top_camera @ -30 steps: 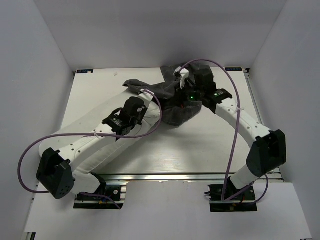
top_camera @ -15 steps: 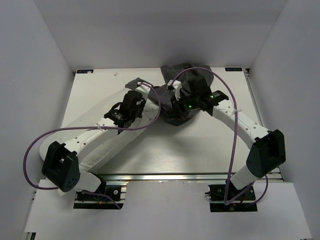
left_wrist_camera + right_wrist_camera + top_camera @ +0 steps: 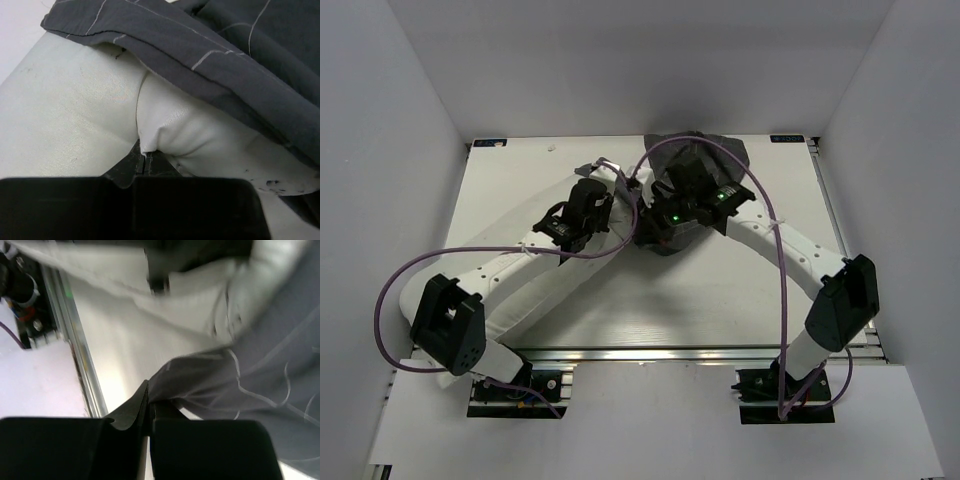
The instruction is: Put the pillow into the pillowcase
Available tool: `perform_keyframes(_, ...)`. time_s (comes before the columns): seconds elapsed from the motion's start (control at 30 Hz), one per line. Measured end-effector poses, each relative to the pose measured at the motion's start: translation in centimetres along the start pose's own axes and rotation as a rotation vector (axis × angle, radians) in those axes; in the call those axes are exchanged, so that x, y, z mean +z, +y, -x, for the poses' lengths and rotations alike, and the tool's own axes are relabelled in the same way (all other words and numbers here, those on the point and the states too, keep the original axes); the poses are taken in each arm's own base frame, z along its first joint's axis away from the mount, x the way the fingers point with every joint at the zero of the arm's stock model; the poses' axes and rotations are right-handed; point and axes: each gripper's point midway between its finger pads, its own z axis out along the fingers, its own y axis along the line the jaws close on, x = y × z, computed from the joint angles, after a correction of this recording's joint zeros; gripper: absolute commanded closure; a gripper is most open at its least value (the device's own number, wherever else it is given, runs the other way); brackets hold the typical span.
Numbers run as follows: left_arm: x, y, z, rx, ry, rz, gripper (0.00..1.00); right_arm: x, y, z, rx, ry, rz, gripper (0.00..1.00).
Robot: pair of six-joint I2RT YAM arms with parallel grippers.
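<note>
My left gripper is pinching the pillow's corner close to the pillowcase's hem, in the way of the hem. I should open it and take the pillow farther back (image 3: 85, 112).
The off-white pillow (image 3: 545, 285) lies slantwise from the near left toward the middle of the table, under my left arm. Its far end goes under the dark grid-patterned pillowcase (image 3: 710, 155), which is bunched at the back centre. My left gripper (image 3: 613, 190) is shut on a pinched fold at the pillow's corner (image 3: 150, 142), with the pillowcase hem (image 3: 210, 55) draped just over it. My right gripper (image 3: 658, 222) is shut on the pillowcase's edge (image 3: 200, 385) and holds it up off the table. The pillow (image 3: 200, 295) is blurred beyond it.
The white table (image 3: 720, 290) is boxed in by white walls on the left, back and right. A metal rail (image 3: 670, 352) runs along its near edge. Purple cables (image 3: 782, 260) loop above both arms, which meet closely at the middle.
My right gripper has drawn the pillowcase leftward toward the pillow's end. My left gripper has drawn the pillow's corner toward the back and slightly to the left, and the two grippers are closer together.
</note>
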Motion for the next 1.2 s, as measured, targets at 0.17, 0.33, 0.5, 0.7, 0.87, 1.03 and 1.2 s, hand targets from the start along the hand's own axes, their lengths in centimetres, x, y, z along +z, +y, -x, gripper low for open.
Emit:
perform_keyframes(0.17,0.3,0.2,0.8,-0.069,-0.029,0.009,1.00,1.4,0.0,2.7,0.071,-0.025,-0.001,1.00)
perform_keyframes(0.33,-0.3,-0.4,0.3,-0.159,-0.080,-0.036,1.00,2.7,-1.8,4.2,0.169,-0.054,-0.023,1.00)
perform_keyframes(0.5,-1.9,-2.0,-1.6,-0.266,-0.126,-0.141,1.00,3.2,-3.4,4.3,0.282,-0.069,-0.010,1.00)
perform_keyframes(0.7,-3.9,-2.6,-2.5,-0.380,-0.191,-0.213,1.00,3.1,-2.9,4.8,0.292,-0.089,0.042,1.00)
perform_keyframes(0.87,-4.1,-2.7,-2.7,-0.400,-0.178,-0.218,0.59,5.1,0.1,1.6,0.203,0.016,0.109,1.00)
perform_keyframes(1.03,-4.9,-2.5,-2.1,-0.411,-0.165,-0.214,0.37,6.8,1.9,-5.1,0.175,0.189,0.132,0.79)
perform_keyframes(1.2,-6.6,-1.7,-0.6,-0.403,-0.138,-0.195,0.33,6.2,1.1,-7.6,0.150,0.258,0.111,0.47)
